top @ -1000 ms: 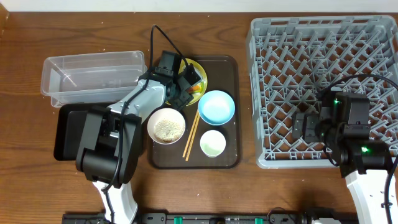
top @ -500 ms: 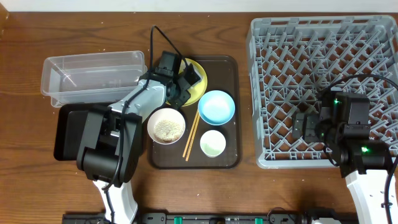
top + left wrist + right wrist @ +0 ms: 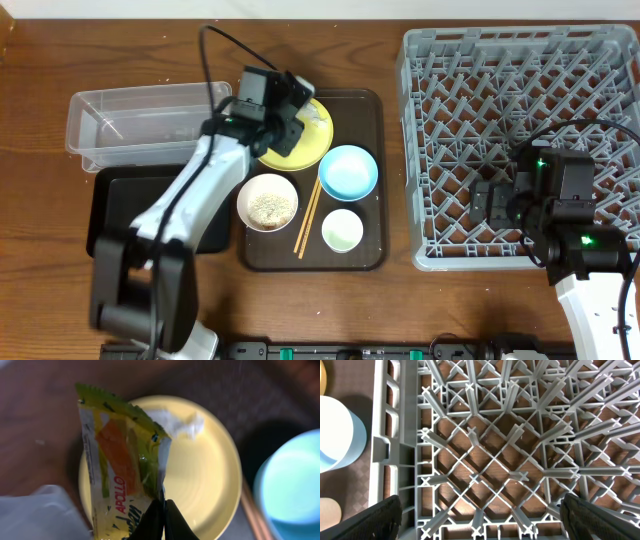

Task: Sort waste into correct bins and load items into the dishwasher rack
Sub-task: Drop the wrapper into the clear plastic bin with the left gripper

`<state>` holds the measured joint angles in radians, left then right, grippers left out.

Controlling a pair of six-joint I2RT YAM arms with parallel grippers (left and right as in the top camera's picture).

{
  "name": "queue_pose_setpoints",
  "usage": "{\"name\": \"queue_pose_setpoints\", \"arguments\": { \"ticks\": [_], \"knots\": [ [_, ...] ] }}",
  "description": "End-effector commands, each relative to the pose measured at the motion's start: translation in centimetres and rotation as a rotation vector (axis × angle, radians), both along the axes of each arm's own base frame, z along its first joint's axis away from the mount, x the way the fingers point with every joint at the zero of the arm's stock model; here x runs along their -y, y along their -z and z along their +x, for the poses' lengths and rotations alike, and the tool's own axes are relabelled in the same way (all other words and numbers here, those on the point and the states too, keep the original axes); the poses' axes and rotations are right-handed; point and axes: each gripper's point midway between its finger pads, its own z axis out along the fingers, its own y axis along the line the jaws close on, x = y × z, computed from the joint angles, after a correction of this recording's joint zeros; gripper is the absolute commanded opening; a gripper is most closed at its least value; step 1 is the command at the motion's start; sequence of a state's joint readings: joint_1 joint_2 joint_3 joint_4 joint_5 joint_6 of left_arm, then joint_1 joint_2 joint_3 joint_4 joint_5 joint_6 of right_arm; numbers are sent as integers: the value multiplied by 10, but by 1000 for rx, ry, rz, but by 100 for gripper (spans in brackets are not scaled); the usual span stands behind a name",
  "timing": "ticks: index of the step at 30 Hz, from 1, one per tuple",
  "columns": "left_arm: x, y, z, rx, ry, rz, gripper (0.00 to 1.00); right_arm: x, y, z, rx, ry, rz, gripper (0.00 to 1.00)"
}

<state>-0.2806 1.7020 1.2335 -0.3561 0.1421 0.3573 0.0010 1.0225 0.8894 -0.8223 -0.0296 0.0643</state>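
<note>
Next, my left gripper releases the snack wrapper inside the clear tub [image 3: 191,129], toward its end nearest the yellow plate. The wrapper now hangs above the yellow plate.
My left gripper [image 3: 162,505] is shut on the lower edge of the green-orange-white snack wrapper [image 3: 120,460], which hangs above the yellow plate [image 3: 205,475]. A white crumpled scrap [image 3: 175,422] lies on the plate's far side. In the overhead view the left gripper [image 3: 290,120] hovers over the plate [image 3: 310,148] on the brown tray [image 3: 370,255]. The blue bowl [image 3: 348,171], the white bowl [image 3: 267,202] with rice, the pale cup [image 3: 342,230] and the chopsticks [image 3: 307,218] sit on that tray. My right gripper [image 3: 482,515] stands open over the grey rack [image 3: 490,460].
A clear tub [image 3: 150,120] stands at the left, with the black tray [image 3: 110,210] in front of it, partly under my left arm. The dishwasher rack [image 3: 520,140] fills the right side. Bare wooden table lies between the brown tray and the rack.
My left gripper has shut on the wrapper and risen off the plate, shifting slightly toward the back left. The right arm has not moved.
</note>
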Motion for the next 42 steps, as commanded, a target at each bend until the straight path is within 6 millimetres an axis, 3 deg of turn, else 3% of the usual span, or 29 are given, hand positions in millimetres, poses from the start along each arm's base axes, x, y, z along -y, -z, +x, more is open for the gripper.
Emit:
{"name": "queue_pose_setpoints", "arguments": {
  "ticks": [1, 5, 8, 14, 19, 24, 29, 31, 34, 37, 42],
  "knots": [
    [-17, -32, 3, 56, -124, -53, 6, 0, -10, 4, 26, 2, 5, 99],
    [-56, -59, 10, 117, -291, -78, 6, 0, -10, 4, 27, 2, 5, 99],
    [-102, -64, 15, 118, -486, -148, 6, 0, -10, 4, 26, 2, 5, 99],
    [-181, -49, 20, 73, -868, -320, 6, 0, -10, 4, 27, 2, 5, 99],
    [-220, -31, 26, 62, -1059, -417, 6, 0, -10, 4, 27, 2, 5, 99],
    [-235, -15, 31, 51, -1145, -464, 6, 0, -10, 4, 26, 2, 5, 99],
    [-237, -5, 31, 24, -1206, -505, 9, 0, -10, 4, 26, 2, 5, 99],
    [-237, -4, 31, 23, -1208, -507, 14, 0, -10, 4, 26, 2, 5, 99],
    [-236, -3, 30, 13, -1206, -507, 37, 0, -10, 4, 27, 2, 5, 99],
    [-231, -4, 30, 1, -1180, -520, 44, 0, -10, 4, 27, 2, 5, 99],
    [-219, -19, 34, 20, -1060, -517, 45, 0, -10, 4, 27, 2, 5, 99]
  ]
}}
